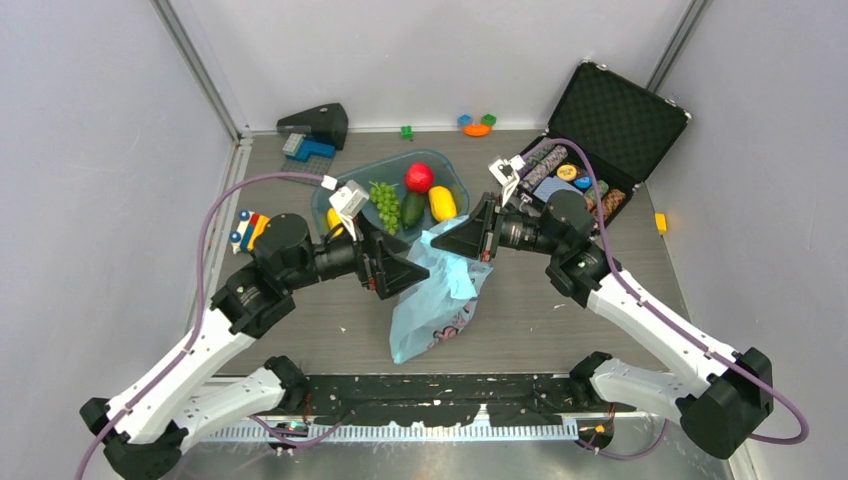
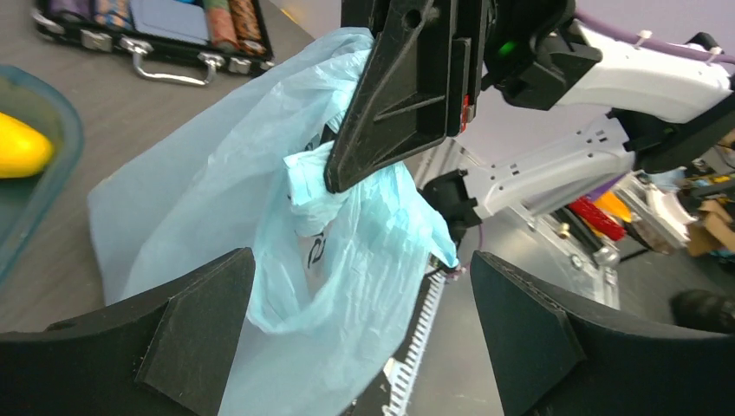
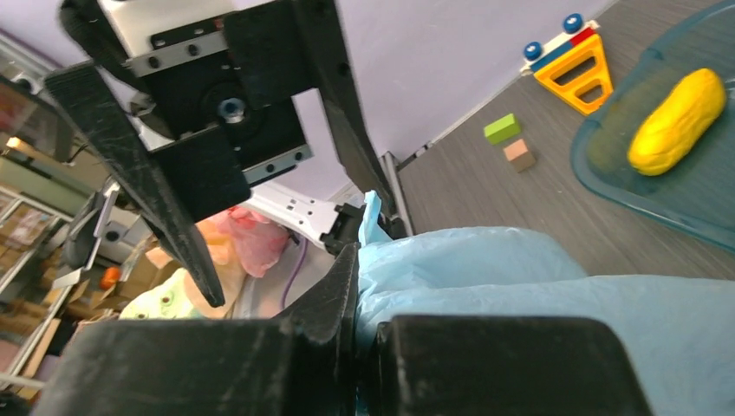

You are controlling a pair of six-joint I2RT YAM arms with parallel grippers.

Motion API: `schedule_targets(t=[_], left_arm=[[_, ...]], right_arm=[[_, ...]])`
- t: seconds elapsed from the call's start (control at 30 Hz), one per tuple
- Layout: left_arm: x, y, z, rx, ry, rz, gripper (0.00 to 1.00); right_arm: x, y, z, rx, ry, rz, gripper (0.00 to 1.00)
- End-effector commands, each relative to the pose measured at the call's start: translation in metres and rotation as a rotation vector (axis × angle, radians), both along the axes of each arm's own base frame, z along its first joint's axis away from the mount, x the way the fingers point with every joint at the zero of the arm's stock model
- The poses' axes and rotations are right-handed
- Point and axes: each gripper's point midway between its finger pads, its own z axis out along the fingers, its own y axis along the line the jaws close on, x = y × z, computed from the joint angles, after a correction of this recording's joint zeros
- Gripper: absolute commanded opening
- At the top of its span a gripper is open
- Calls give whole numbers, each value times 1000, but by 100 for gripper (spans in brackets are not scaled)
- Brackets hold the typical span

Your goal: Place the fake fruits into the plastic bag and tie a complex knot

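Note:
My right gripper is holding the bag's upper edge bunched up, so next my left gripper grabs the bag's flap at its tips [image 2: 308, 186] before my right gripper takes a new hold lower down.
The light-blue plastic bag [image 1: 432, 305] is lifted at its top and hangs down to the table. My right gripper [image 1: 442, 243] is shut on a bunched piece of the bag's upper edge [image 3: 485, 277]. My left gripper [image 1: 405, 277] is open, its fingers [image 2: 195, 325] wide apart on either side of the bag's opening [image 2: 347, 251], not touching it. The fake fruits lie in the clear blue tub [image 1: 352, 182]: green grapes [image 1: 384, 203], a red apple [image 1: 419, 177], a dark green one [image 1: 413, 209] and two yellow ones [image 1: 441, 203]. No knot shows.
An open black case [image 1: 612, 115] with small items stands at the back right. Toy blocks [image 1: 477, 125] lie along the back wall, a black holder [image 1: 318, 124] at the back left, a coloured toy [image 1: 248, 230] at the left, and a yellow block [image 1: 660, 222] at the right.

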Motion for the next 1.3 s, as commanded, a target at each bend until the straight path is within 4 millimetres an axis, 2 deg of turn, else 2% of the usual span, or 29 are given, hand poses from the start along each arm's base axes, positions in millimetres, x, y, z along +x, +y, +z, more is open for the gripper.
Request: schedule_targets(t=[0.0, 0.13, 0.23, 0.33, 0.53, 0.77, 0.93, 1.07, 1.2, 1.27], left_arm=[[-14, -13, 26, -155, 26, -155, 98], [-7, -16, 12, -166, 99, -177, 86], [1, -17, 0, -149, 128, -165, 87], [3, -20, 4, -181, 115, -187, 90], [-1, -26, 12, -214, 88, -257, 86], [2, -31, 8, -221, 91, -270, 74], [3, -28, 4, -223, 82, -258, 61], [4, -25, 1, -218, 77, -242, 55], [6, -25, -2, -212, 79, -226, 42], [8, -25, -4, -208, 81, -220, 39]], right_arm=[[-11, -1, 31, 140, -98, 69, 5], [-12, 0, 28, 167, -84, 91, 5], [-13, 1, 28, 177, -83, 104, 5], [-14, 1, 27, 177, -80, 114, 5], [-14, 3, 23, 174, -62, 127, 5], [-7, 6, 14, 160, -10, 127, 5], [-3, 5, 9, 159, 11, 114, 5], [0, 3, 7, 158, 21, 105, 5], [1, 3, 6, 159, 26, 103, 5], [1, 3, 6, 159, 27, 103, 5]])
